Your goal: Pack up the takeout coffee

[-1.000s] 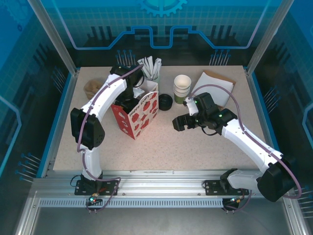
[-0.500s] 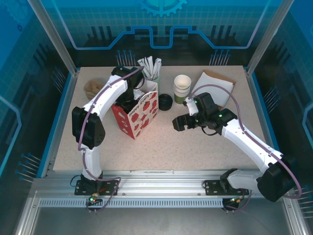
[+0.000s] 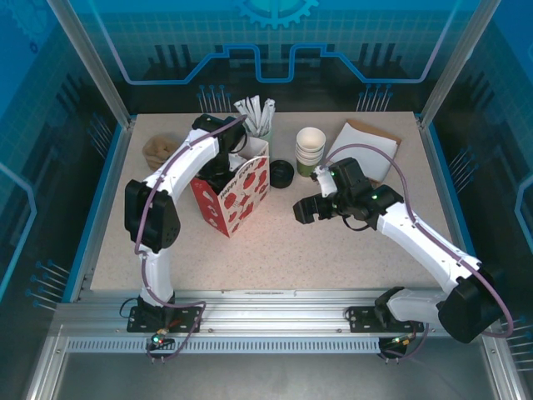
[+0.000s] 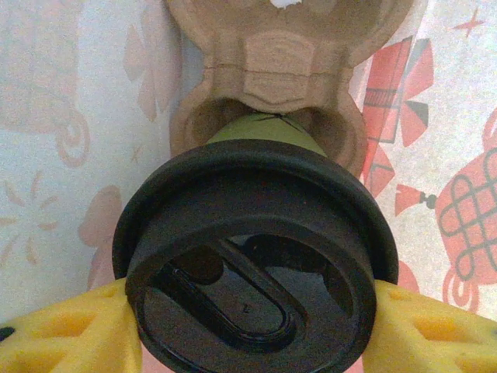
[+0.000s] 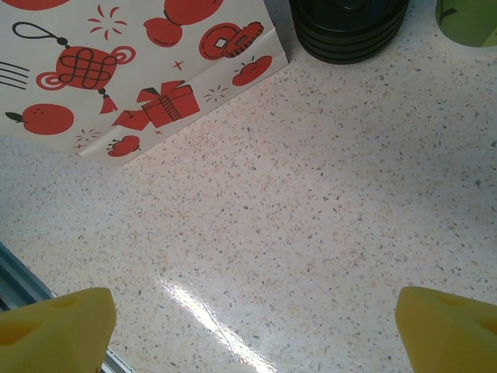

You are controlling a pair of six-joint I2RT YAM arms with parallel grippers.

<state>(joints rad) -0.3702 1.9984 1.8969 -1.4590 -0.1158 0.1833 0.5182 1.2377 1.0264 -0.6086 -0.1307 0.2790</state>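
Note:
My left gripper has the takeout coffee, now hanging inside the paper bag. It will let go of it in the near hole of the brown carrier [image 3: 226, 176] [image 4: 266, 151] inside the bag.
The takeout coffee [image 4: 256, 264], a dark-green cup with a round black lid, is held between the yellow fingers [image 4: 62, 334] of my left gripper [image 4: 248, 330]. The gripper is shut on it at the lid's rim. The cup hangs inside the red-and-white paper bag [image 3: 241, 196], its base at a well of a brown cardboard carrier [image 4: 279, 62] at the bag's bottom. From above, the left wrist [image 3: 226, 146] reaches down into the bag's mouth and hides the cup. My right gripper [image 3: 304, 209] hovers open over bare table to the bag's right, nothing between its fingers [image 5: 54, 326].
A stack of black lids [image 3: 281, 172] stands just right of the bag, with stacked white-rimmed green cups [image 3: 311, 150] behind it. A cup of white sticks [image 3: 258, 117] stands behind the bag. Brown paper [image 3: 366, 146] lies at the back right and a brown carrier [image 3: 156, 150] at the back left.
The left arm has edged slightly lower in the bag, still holding the cup. The right arm has not moved.

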